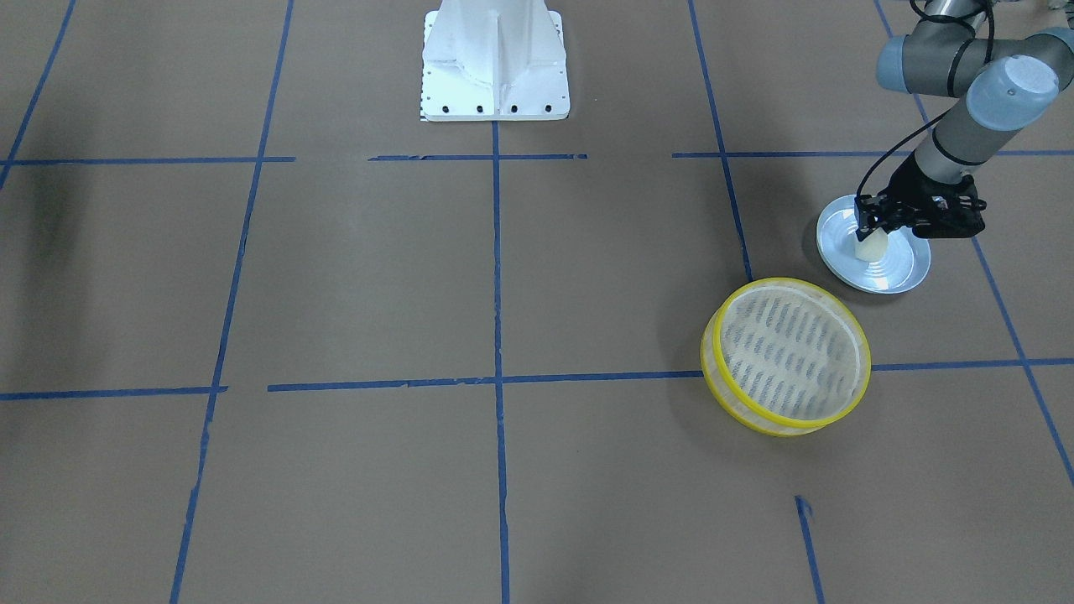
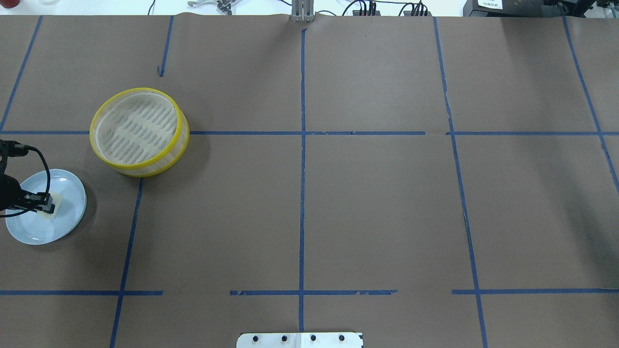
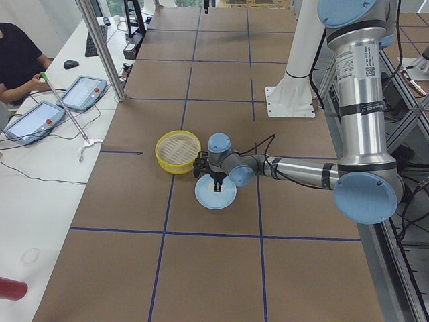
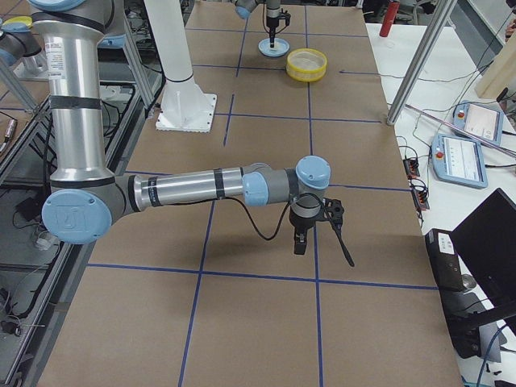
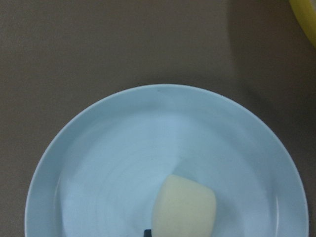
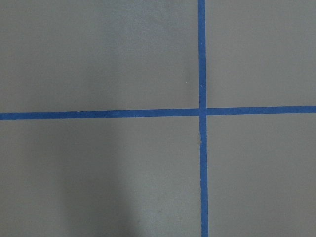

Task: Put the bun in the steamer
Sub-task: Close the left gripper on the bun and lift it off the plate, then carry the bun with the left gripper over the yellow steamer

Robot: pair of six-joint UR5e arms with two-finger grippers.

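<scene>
I will let go of the bun with my left gripper on the white liner (image 1: 780,346) near the middle of the yellow-rimmed steamer.
The cream-white bun (image 1: 870,245) stands on a pale blue plate (image 1: 891,268) on my left side. My left gripper (image 1: 873,226) comes down onto the plate, and its black fingers are closed on the top of the bun. The overhead view shows the same grip (image 2: 47,206). The left wrist view shows the bun (image 5: 185,207) at its lower edge on the plate (image 5: 148,133). The yellow-rimmed steamer (image 1: 789,356) stands empty just beside the plate, also in the overhead view (image 2: 138,130). My right gripper (image 4: 300,242) hangs over bare table far away; I cannot tell whether it is open or shut.
The table is covered in brown paper with a grid of blue tape lines. The white robot base (image 1: 495,63) stands at the middle of the table's near edge. An operator with tablets (image 3: 40,111) sits past the table's far edge.
</scene>
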